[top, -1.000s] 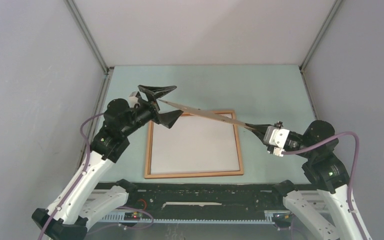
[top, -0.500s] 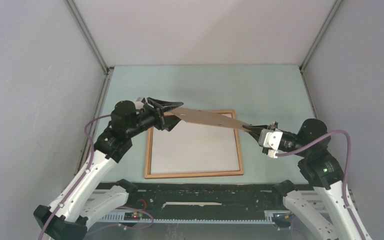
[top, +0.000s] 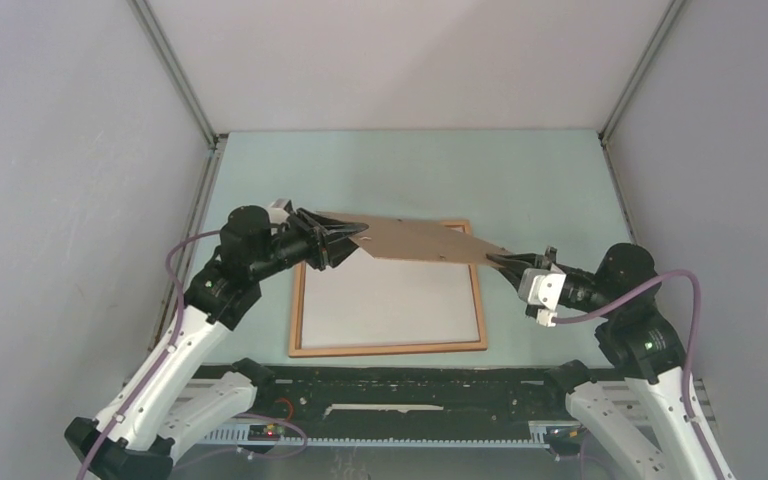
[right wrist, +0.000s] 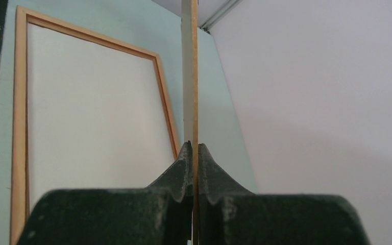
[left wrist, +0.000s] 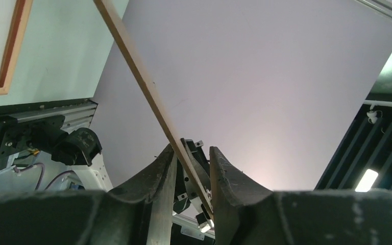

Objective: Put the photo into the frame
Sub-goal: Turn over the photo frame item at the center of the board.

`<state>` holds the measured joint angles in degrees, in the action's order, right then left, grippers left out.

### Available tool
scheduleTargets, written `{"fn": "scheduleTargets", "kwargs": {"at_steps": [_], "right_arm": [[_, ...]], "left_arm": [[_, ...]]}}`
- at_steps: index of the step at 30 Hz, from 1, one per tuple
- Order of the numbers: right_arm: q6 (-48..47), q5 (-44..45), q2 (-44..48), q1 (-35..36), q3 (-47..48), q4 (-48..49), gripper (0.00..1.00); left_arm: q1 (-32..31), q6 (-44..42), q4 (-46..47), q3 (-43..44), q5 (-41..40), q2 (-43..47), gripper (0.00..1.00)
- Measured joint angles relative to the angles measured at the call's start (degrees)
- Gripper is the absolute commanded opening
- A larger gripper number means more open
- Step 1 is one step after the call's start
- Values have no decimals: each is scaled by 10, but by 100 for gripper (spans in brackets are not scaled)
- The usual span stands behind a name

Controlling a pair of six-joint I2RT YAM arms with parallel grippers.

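The board is tilted steeply over the frame with my right gripper on its corner, so my left gripper needs to hold the board while my right gripper grabs its near edge (top: 434, 262).
The frame (top: 390, 349) lies flat on the pale green table, its thin orange-brown rim around a white sheet (top: 390, 300) that looks like the photo's plain back. A brown backing board (top: 420, 240) hangs slanted over the frame's far edge. My right gripper (top: 500, 260) is shut on the board's right corner; the right wrist view shows the pads clamped on its thin edge (right wrist: 190, 76). My left gripper (top: 353, 237) straddles the board's left end. In the left wrist view the board (left wrist: 148, 92) leans on one finger, with a gap at the other, and the gripper (left wrist: 193, 149) is partly open.
A black rail (top: 390, 385) with both arm bases runs along the table's near edge. Grey enclosure walls with metal posts (top: 175, 70) close in the left, right and back. Bare green table (top: 540, 180) shows behind and beside the frame.
My left gripper narrowed from wide open around the board's left end. The board dropped lower and flatter over the frame. My right gripper moved slightly down, still holding it.
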<state>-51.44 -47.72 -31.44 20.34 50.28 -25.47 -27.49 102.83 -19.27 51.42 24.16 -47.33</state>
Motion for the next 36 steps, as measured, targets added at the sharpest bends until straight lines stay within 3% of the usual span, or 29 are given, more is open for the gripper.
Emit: {"fn": "scheduleTargets", "kwargs": {"at_steps": [8, 13, 17, 20, 21, 22, 23, 30, 36], "right_arm": [[-92, 12, -10, 0, 0, -13, 0], [-137, 33, -27, 3, 0, -10, 12], [-164, 59, -43, 19, -15, 26, 37], [-176, 75, -53, 31, -57, 74, 55], [-175, 80, -60, 33, -66, 83, 64], [-175, 85, -70, 33, -73, 91, 90], [-175, 91, -85, 34, -77, 101, 98], [-141, 148, -140, 65, -82, 110, 100], [-103, 181, -127, 120, -91, 89, 100]], "left_arm": [[12, -43, -15, 24, 25, -57, 21], [37, -104, -15, 77, 53, -129, 9], [61, -150, 5, 105, 81, -181, 1], [80, -192, 44, 107, 101, -220, 0], [87, -209, 56, 107, 110, -235, 0], [93, -225, 66, 108, 117, -251, 0], [99, -240, 73, 108, 125, -267, 0], [123, -347, 90, 107, 135, -309, 0], [141, -437, 109, 97, 84, -295, 0]]}}
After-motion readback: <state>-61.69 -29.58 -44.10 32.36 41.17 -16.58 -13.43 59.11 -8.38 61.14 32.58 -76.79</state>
